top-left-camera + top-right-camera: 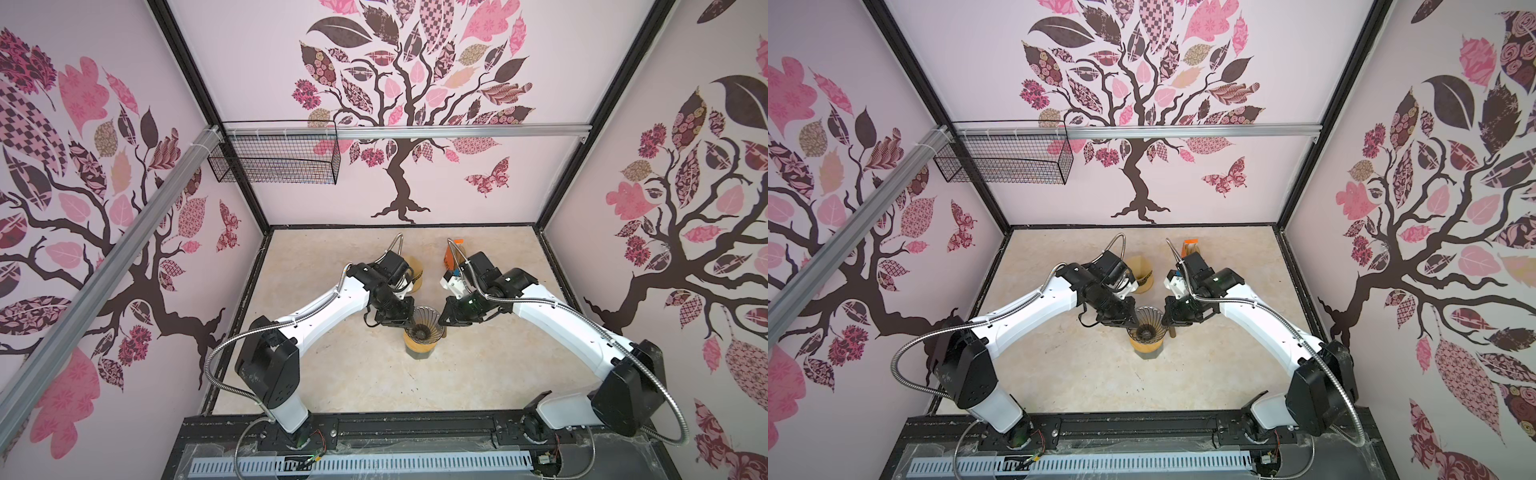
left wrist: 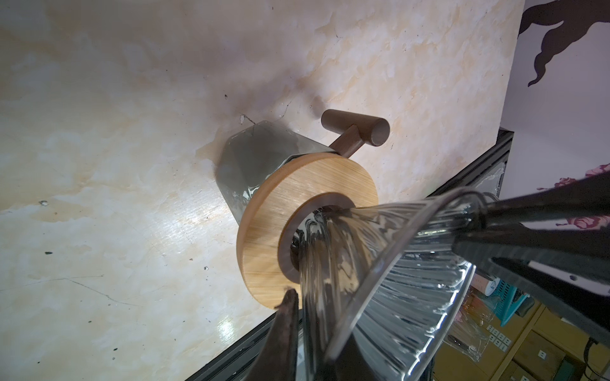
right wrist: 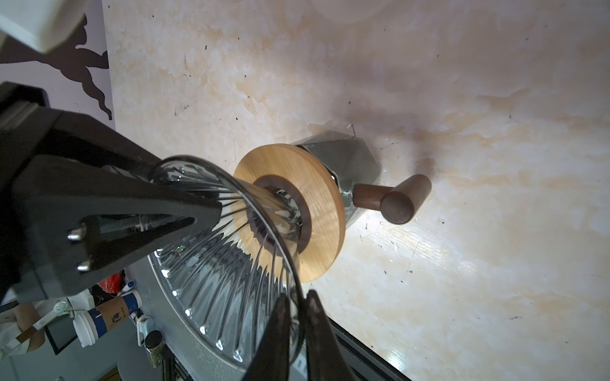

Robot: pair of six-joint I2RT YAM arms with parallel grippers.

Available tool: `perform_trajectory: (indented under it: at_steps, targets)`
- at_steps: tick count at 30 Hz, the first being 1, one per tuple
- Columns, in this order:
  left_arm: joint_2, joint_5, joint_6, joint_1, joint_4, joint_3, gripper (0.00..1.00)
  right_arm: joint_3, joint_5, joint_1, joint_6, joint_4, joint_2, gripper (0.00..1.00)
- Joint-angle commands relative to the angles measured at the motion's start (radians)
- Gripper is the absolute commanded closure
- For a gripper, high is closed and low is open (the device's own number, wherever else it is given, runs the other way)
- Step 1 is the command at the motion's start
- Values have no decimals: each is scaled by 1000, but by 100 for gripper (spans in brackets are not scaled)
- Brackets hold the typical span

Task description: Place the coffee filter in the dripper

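Note:
The dripper tilts toward the robot's right gripper in the wooden ring, so the left gripper will open, let it settle level, and then grasp the dripper's rim (image 2: 343, 328).
The dripper (image 1: 424, 322) (image 1: 1147, 322) is a ribbed clear glass cone. It sits in a round wooden ring (image 2: 264, 237) on a glass cup (image 2: 254, 158) with a brown handle (image 3: 396, 201), mid-table. My left gripper (image 1: 409, 322) (image 2: 313, 316) is shut on the cone's left rim. Opposite it, my right gripper (image 1: 444, 322) (image 3: 297, 297) has a finger on each side of the right rim and is shut on it. The cone (image 3: 231, 264) holds nothing. A tan paper cone, the coffee filter (image 1: 1140, 272), stands behind the left arm, partly hidden.
An orange object (image 1: 451, 255) stands at the back behind the right wrist. A black wire basket (image 1: 274, 158) hangs on the back rail, high on the left. A black frame rail (image 1: 415, 428) borders the table's front edge.

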Motion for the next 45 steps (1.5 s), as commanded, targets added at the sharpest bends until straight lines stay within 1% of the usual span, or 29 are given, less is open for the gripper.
perform_trajectory:
  at_steps: [1, 6, 12, 16, 22, 27, 33, 42, 45]
  targets:
    - [-36, -13, 16, -4, -8, 4, 81, 7, 4, 4, -9, -7, 16, 89]
    - [-49, -23, 16, -4, -24, 23, 77, 7, 8, 4, -4, -7, 17, 91]
    - [-73, -38, 9, -2, -31, 50, 67, 12, 7, 4, -4, -8, 21, 92]
    - [-89, -60, 8, -3, -47, 60, 66, 15, 13, 5, -2, -8, 22, 92]
    - [-133, -99, 8, -2, -82, 42, 65, 14, 22, 5, 4, -10, 17, 92]
    - [-158, -99, -8, -1, -78, 2, 68, 18, 27, 5, 9, -10, 15, 92]
    - [-146, -90, -16, -1, -77, -11, 73, 21, 30, 5, 11, -13, 17, 92]
    - [-115, -82, -19, -2, -88, -25, 73, 25, 30, 4, 11, -15, 20, 92]
    - [-110, -70, -19, -1, -83, -28, 75, 26, 31, 4, 11, -15, 20, 92]
